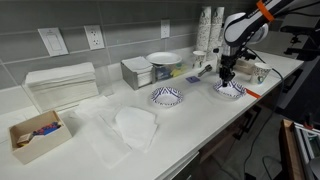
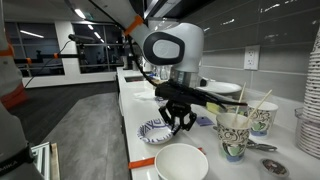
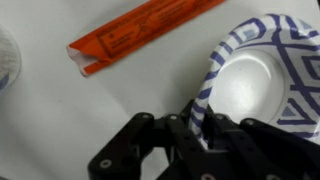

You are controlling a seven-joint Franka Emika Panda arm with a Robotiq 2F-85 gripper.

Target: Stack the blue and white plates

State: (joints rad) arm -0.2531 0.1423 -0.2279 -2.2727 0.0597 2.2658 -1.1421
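Note:
My gripper is holding its plate, now on or just above the counter, and will let go of it on top of the blue and white plate (image 1: 169, 92) that sits alone in the middle of the counter.
Two blue and white bowls are at the white counter. One bowl (image 1: 167, 96) sits alone mid-counter. The other bowl (image 1: 231, 90) is under my gripper (image 1: 227, 74); it also shows in an exterior view (image 2: 154, 132) and in the wrist view (image 3: 255, 75). My gripper (image 3: 200, 122) is shut on that bowl's near patterned rim, which stands between the fingers. In an exterior view my gripper (image 2: 178, 122) hangs over the bowl's edge. The bowl rests on or just above the counter; I cannot tell which.
An orange packet (image 3: 140, 35) lies beside the gripped bowl. A larger plain white plate (image 1: 163, 59) sits on a box behind. Stacked cups (image 1: 205, 30) stand at the wall. A white bowl (image 2: 182, 162) and patterned paper cups (image 2: 232, 132) stand close by. The counter's front edge is near.

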